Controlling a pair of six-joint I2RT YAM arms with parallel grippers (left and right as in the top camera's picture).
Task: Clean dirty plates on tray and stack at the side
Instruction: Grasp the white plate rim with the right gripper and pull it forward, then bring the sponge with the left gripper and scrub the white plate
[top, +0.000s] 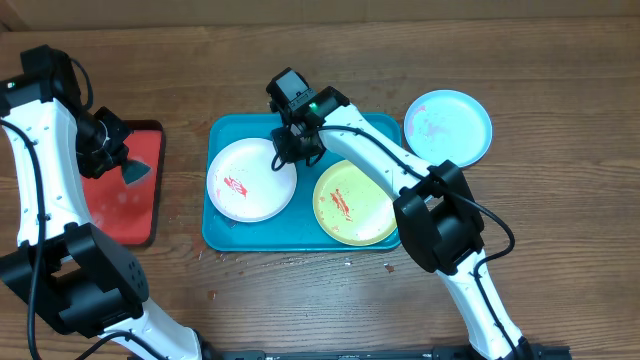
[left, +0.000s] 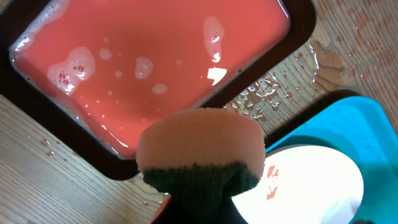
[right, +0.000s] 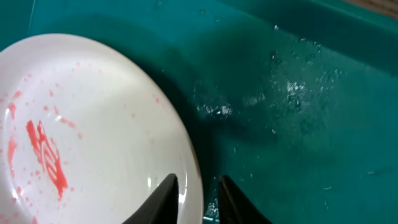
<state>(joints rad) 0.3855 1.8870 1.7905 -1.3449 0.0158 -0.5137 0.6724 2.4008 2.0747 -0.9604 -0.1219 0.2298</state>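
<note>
The white plate's rim lies just below the open fingers of my right gripper, which should reach lower and pinch the plate's rim (top: 296, 176) before the sponge scrubs.
The teal tray (top: 300, 238) holds the white plate (top: 250, 180) on its left and the yellow-green plate (top: 355, 203) on its right, both with red smears. The light blue plate (top: 448, 127) lies on the table to the right of the tray, faintly smeared. My right gripper (top: 295, 147) is open just above the white plate's right rim (right: 93, 124), one finger over the plate and one over the tray floor (right: 298, 124); its jaws show in the right wrist view (right: 198, 186). My left gripper (top: 128, 168) is shut on a sponge (left: 199, 143) above the red tray.
The red tray (top: 135, 210) with a dark rim holds sudsy water (left: 155, 62) at the left. Water drops lie on the wood (left: 267, 90) between it and the teal tray (left: 367, 124). The white plate also shows in the left wrist view (left: 311, 180).
</note>
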